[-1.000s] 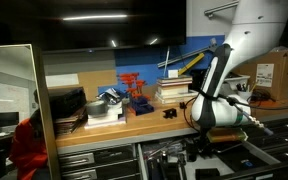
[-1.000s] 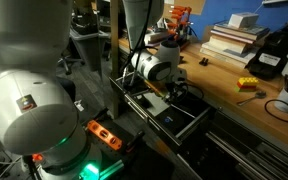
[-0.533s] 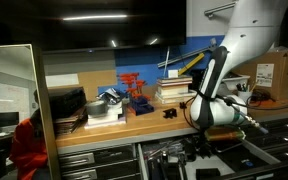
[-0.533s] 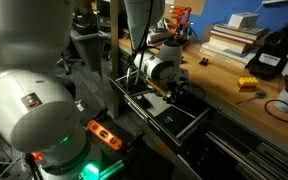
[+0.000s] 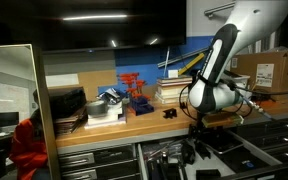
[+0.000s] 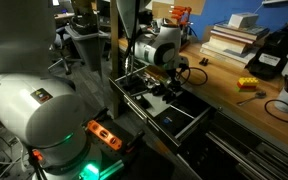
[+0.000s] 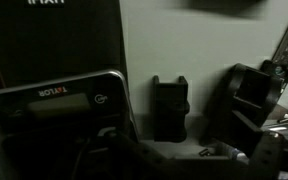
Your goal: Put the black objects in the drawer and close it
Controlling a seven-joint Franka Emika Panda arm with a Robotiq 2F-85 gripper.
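The black object on the wooden benchtop (image 5: 170, 113), in front of the stacked books, should be my gripper's next stop, and it should close there.
In the wrist view one black object (image 7: 169, 107) lies free on the pale floor of the open drawer (image 7: 204, 60), and another black object (image 7: 250, 95) sits to its right. My gripper (image 7: 184, 165) hangs above them, its dark fingers wide apart and holding nothing. In both exterior views the gripper (image 5: 196, 126) (image 6: 160, 80) hovers over the pulled-out drawer (image 5: 246, 152) (image 6: 189, 124). One more black object (image 5: 170, 113) rests on the wooden benchtop.
A red rack (image 5: 133, 90) and stacked books (image 5: 174, 90) stand at the back of the bench. A cardboard box (image 5: 276, 72) sits to the right. A dark labelled device (image 7: 54, 108) lies in the drawer on the left. A yellow item (image 6: 246, 84) lies on the bench.
The arm has lifted up out of the drawer. The black object it lowered now lies loose on the drawer floor.
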